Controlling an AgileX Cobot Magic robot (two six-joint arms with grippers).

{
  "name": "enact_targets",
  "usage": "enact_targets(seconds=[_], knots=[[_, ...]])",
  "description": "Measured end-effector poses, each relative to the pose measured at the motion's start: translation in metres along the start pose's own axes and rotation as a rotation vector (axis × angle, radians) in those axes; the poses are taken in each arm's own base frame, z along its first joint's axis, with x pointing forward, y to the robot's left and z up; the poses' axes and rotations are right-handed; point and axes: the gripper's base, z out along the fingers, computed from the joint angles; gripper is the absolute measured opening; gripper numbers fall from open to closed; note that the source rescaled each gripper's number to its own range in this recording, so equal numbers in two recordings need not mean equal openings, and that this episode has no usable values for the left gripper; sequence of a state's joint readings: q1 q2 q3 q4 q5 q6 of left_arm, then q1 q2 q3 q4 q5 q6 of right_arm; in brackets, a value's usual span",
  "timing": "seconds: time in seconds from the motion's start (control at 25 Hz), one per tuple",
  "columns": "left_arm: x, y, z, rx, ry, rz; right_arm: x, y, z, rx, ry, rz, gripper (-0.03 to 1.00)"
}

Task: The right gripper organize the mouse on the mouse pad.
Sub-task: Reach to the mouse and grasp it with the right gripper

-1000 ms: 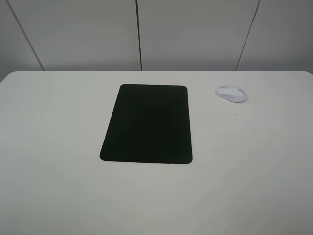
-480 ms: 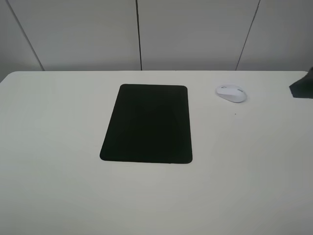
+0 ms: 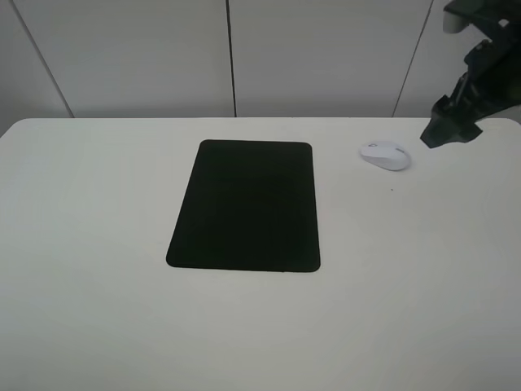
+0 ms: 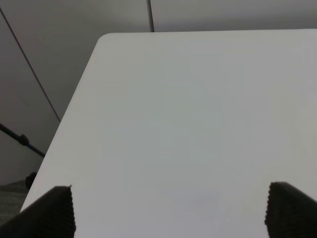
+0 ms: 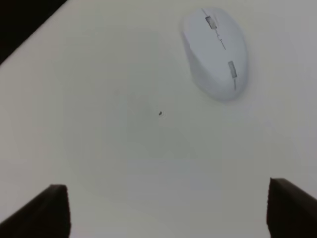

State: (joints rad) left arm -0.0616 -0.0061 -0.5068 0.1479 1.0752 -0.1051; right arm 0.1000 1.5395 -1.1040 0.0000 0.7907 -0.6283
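I will move my right gripper to the mouse next and close it across the mouse's middle (image 3: 386, 155) (image 5: 218, 53), on its long sides just behind the scroll wheel.
The white mouse (image 3: 386, 155) lies on the white table, to the right of the black mouse pad (image 3: 244, 205) and apart from it. My right gripper (image 3: 448, 130) hangs in the air just right of the mouse, above the table's far right part. In the right wrist view the mouse (image 5: 216, 52) lies ahead of the open fingers (image 5: 47, 210), which hold nothing, and a corner of the pad (image 5: 22, 17) shows. My left gripper (image 4: 168, 210) is open and empty over bare table; it does not show in the exterior view.
The white table (image 3: 98, 309) has its far edge against a grey panelled wall (image 3: 326, 57). A tiny dark speck (image 3: 391, 191) lies on the table near the mouse. The table's left corner and edge (image 4: 99, 42) show in the left wrist view.
My right arm has come into view from the right edge and moved left, toward the mouse. The mouse and pad have not moved.
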Motion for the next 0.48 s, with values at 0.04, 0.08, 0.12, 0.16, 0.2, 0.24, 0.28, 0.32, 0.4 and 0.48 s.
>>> enact_targets(seconds=[0.04, 0.08, 0.12, 0.16, 0.2, 0.24, 0.28, 0.32, 0.4, 0.48], knots=[[0.0, 0.0, 0.0, 0.0, 0.0, 0.0, 0.0, 0.0, 0.0, 0.0, 0.0, 0.0, 1.0], [0.0, 0.0, 0.0, 0.0, 0.0, 0.0, -0.005, -0.004, 0.008, -0.008, 0.01, -0.029, 1.0], [0.0, 0.0, 0.0, 0.0, 0.0, 0.0, -0.01, -0.006, 0.02, -0.026, 0.021, -0.046, 1.0], [0.0, 0.0, 0.0, 0.0, 0.0, 0.0, -0.015, -0.009, 0.031, -0.042, 0.034, -0.07, 1.0], [0.0, 0.0, 0.0, 0.0, 0.0, 0.0, -0.018, -0.011, 0.042, -0.06, 0.049, -0.095, 1.0], [0.0, 0.0, 0.0, 0.0, 0.0, 0.0, -0.021, -0.014, 0.051, -0.071, 0.057, -0.125, 1.0], [0.0, 0.0, 0.0, 0.0, 0.0, 0.0, -0.025, -0.016, 0.061, -0.083, 0.069, -0.151, 1.0], [0.0, 0.0, 0.0, 0.0, 0.0, 0.0, -0.027, -0.018, 0.07, -0.095, 0.08, -0.182, 1.0], [0.0, 0.0, 0.0, 0.0, 0.0, 0.0, -0.033, -0.022, 0.086, -0.113, 0.097, -0.215, 1.0], [0.0, 0.0, 0.0, 0.0, 0.0, 0.0, -0.04, -0.027, 0.1, -0.126, 0.109, -0.231, 1.0]])
